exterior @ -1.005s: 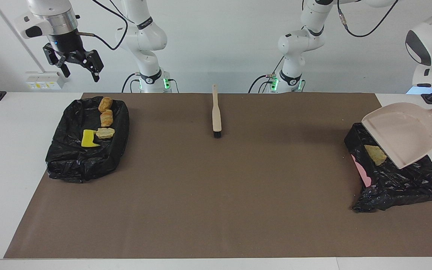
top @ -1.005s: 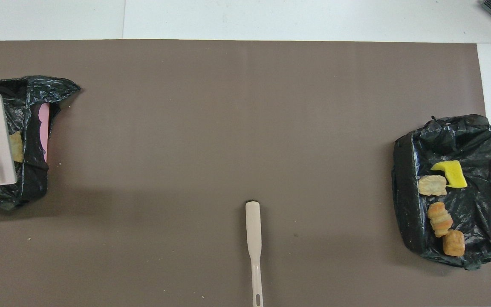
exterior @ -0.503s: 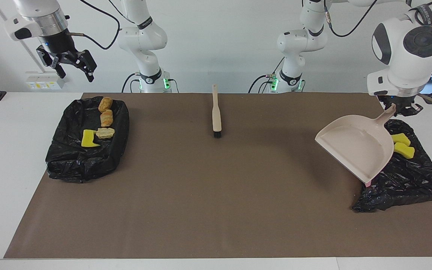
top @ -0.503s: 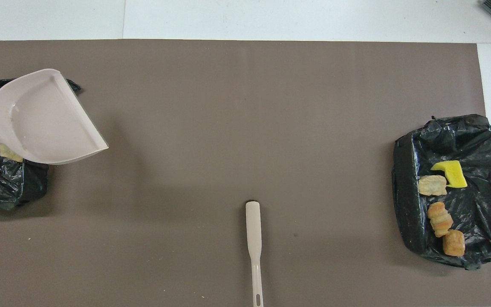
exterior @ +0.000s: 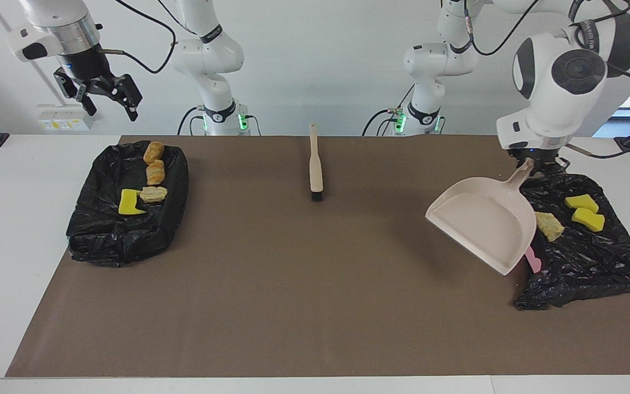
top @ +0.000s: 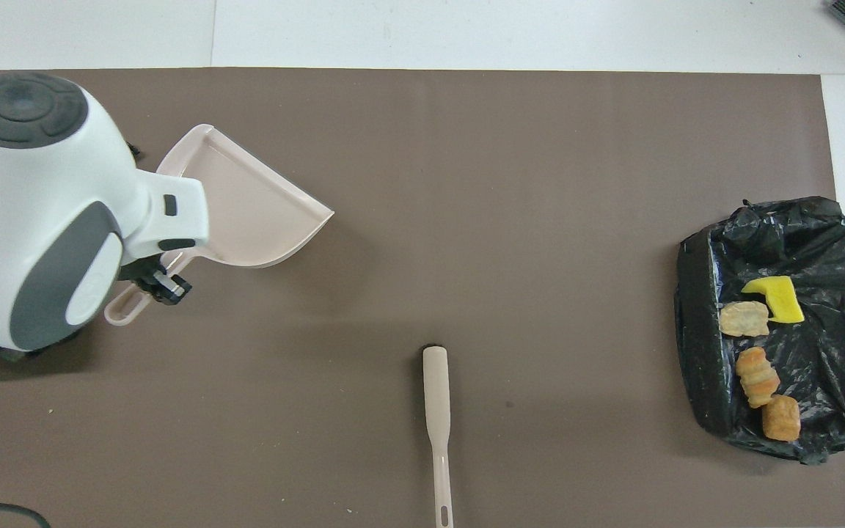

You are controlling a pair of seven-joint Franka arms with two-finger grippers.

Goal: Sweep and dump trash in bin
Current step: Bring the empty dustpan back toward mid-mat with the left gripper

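Observation:
The robot's left gripper needs to set the beige dustpan down on the brown mat (top: 433, 204) beyond the bristle end of the beige brush.
My left gripper (exterior: 539, 163) is shut on the handle of the beige dustpan (exterior: 482, 221), which hangs tilted and empty over the mat beside the bin (exterior: 594, 273) at the left arm's end. In that bin lie trash pieces: two yellow sponges (exterior: 582, 202) and a beige chunk (exterior: 549, 225). Seen from overhead, the left arm covers this bin, with the dustpan (top: 246, 202) beside it. The other bin (exterior: 101, 246) holds a yellow sponge (exterior: 129, 202), a beige chunk (exterior: 153, 193) and two bread lumps (exterior: 155, 172). High over it my right gripper (exterior: 101, 98) hangs open and empty.
A beige brush (exterior: 315, 164) with black bristles lies on the brown mat (exterior: 293, 301) midway between the two arm bases, its handle toward the robots. A pink edge (exterior: 532, 258) shows under the black bag of the bin at the left arm's end.
The left arm has swung the dustpan off the bin and out over the mat toward the table's middle, uncovering the sponges and chunk. The right gripper has shifted a little sideways, away from the table's middle.

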